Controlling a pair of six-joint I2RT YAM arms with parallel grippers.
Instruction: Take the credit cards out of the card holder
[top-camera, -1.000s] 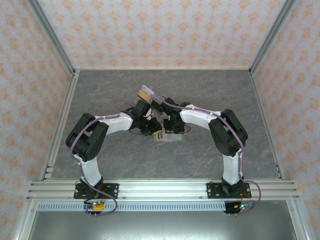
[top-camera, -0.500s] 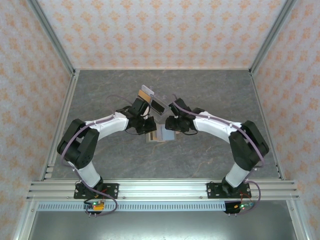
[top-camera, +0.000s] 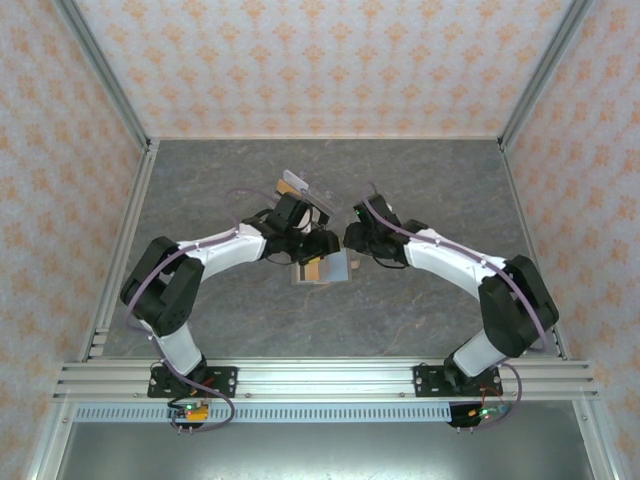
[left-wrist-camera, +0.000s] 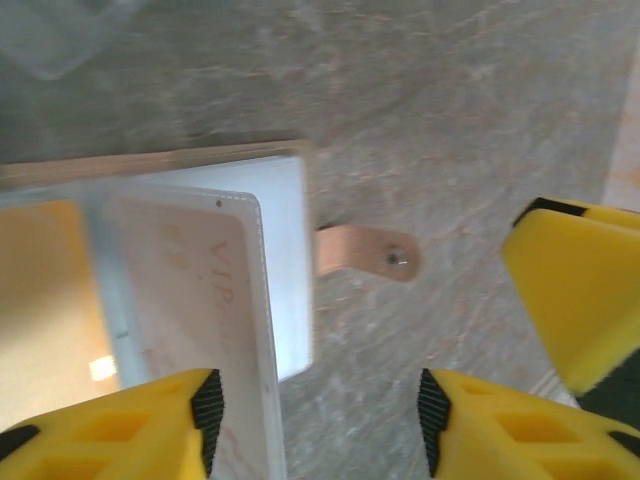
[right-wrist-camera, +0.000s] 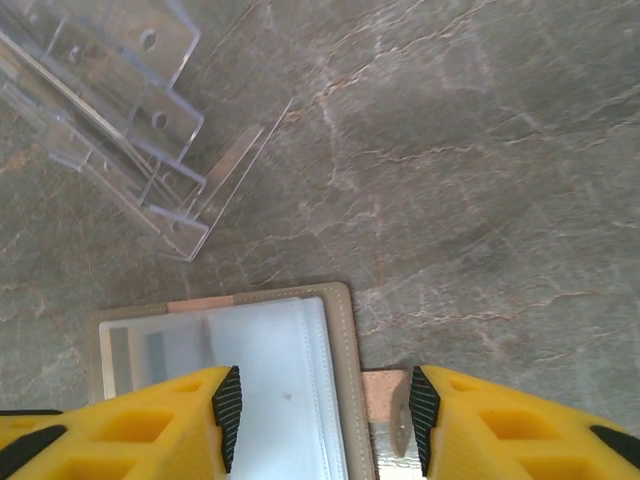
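The VIP card's sleeve stands raised off the holder, so my right gripper should hold the sleeve down while my left gripper takes the card's inner edge (left-wrist-camera: 126, 275).
The card holder (top-camera: 325, 267) is a tan-edged wallet with clear plastic sleeves, lying open on the grey table between my two grippers. In the left wrist view a pale credit card (left-wrist-camera: 190, 330) printed "VIP" sits in a sleeve that stands slightly raised. The holder's tan snap strap (left-wrist-camera: 365, 255) pokes out to the right. My left gripper (left-wrist-camera: 320, 430) is open above the holder's right edge, its left finger (left-wrist-camera: 130, 425) over the card, nothing between the pads. My right gripper (right-wrist-camera: 320, 420) is open, straddling the holder's edge (right-wrist-camera: 350, 390) and strap, gripping nothing.
A clear acrylic slotted stand (top-camera: 303, 188) stands just behind the holder, and its base shows in the right wrist view (right-wrist-camera: 130, 120). The two grippers (top-camera: 318, 243) (top-camera: 352, 238) are close together. Metal frame rails and patterned walls bound the table (top-camera: 440, 180).
Both grippers have opened, the right first and then the left. The right arm swung its elbow out to the right and its gripper drew back; the left gripper shifted right over the holder.
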